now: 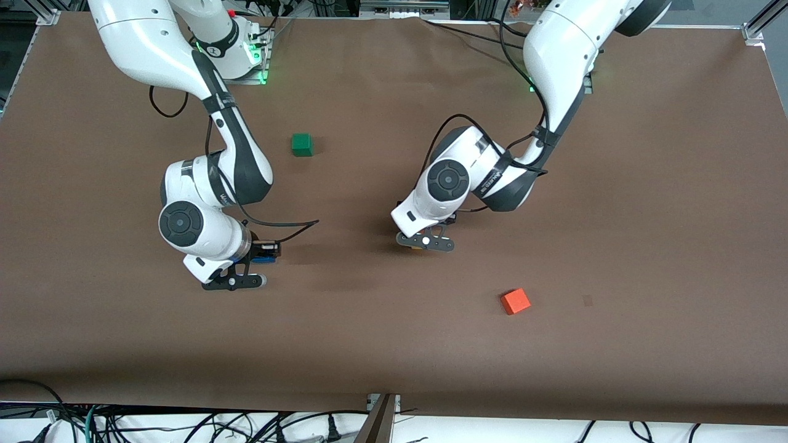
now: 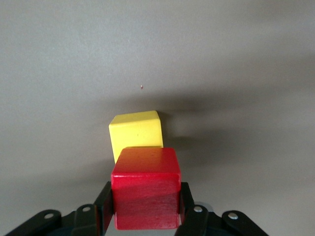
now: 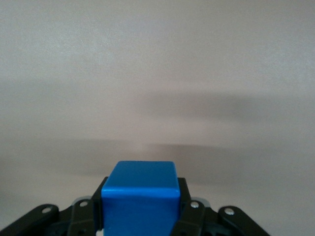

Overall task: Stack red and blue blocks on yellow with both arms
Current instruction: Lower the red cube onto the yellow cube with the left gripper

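Next, my left gripper releases the deep red block on top of the yellow cube [image 1: 425, 232] [image 2: 138, 141].
My left gripper [image 1: 425, 244] is shut on the deep red block [image 2: 145, 189], gripping it on both sides. In the left wrist view the red block hangs close over the yellow cube [image 2: 136, 131], which rests on the table; I cannot tell whether they touch. In the front view only a sliver of the yellow cube [image 1: 418, 248] shows under the hand, and the red block is hidden. My right gripper [image 1: 261, 255] is shut on the bright blue block [image 3: 140, 199] over bare table toward the right arm's end. A bit of the blue block [image 1: 263, 259] shows in the front view.
A green cube [image 1: 301, 144] lies between the two arms, farther from the front camera. An orange cube [image 1: 515, 301] lies nearer the front camera than my left gripper. The table [image 1: 394, 344] is covered in brown.
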